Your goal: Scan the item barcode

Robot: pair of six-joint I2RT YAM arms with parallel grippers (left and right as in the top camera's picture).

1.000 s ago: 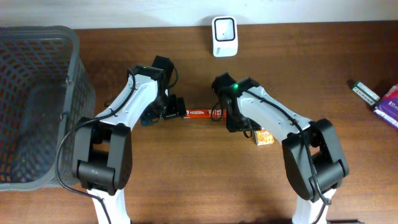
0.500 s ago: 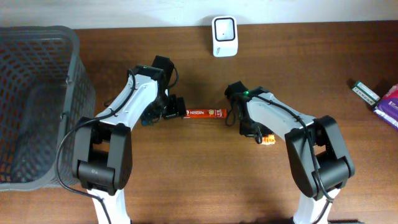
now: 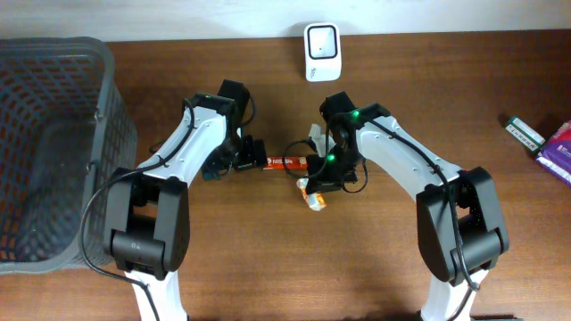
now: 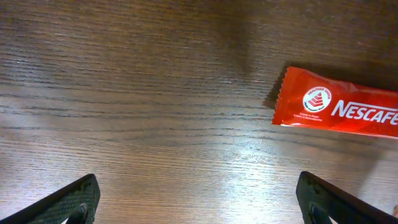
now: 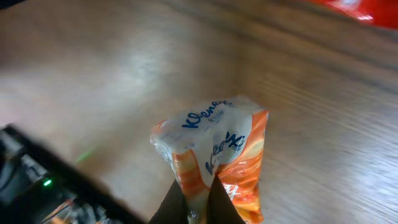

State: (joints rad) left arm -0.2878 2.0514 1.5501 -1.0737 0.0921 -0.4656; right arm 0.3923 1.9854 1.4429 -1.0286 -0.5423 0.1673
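I should set the Kleenex pack down, as my right gripper's pinch bunches its side, and take it nearer its orange edge (image 5: 254, 148) before scanning.
An orange-and-white Kleenex tissue pack (image 5: 214, 146) is pinched at one end by my right gripper (image 5: 198, 190), which is shut on it. From overhead the pack (image 3: 312, 200) hangs just below the right gripper (image 3: 318, 185), in front of a red Nescafe sachet (image 3: 284, 162). The white scanner (image 3: 321, 52) stands at the table's back edge. No barcode shows on the pack. My left gripper (image 4: 199, 202) is wide open over bare wood, its fingers (image 4: 74, 199) apart, with the sachet (image 4: 339, 111) ahead to its right.
A large grey mesh basket (image 3: 53, 143) fills the left side. A small dark box (image 3: 525, 132) and a purple packet (image 3: 560, 150) lie at the far right edge. The two arms meet near the table's middle.
The right gripper shut on the tissue pack where it lay to the right, then swung left with it to the sachet's near side. The left arm has not moved.
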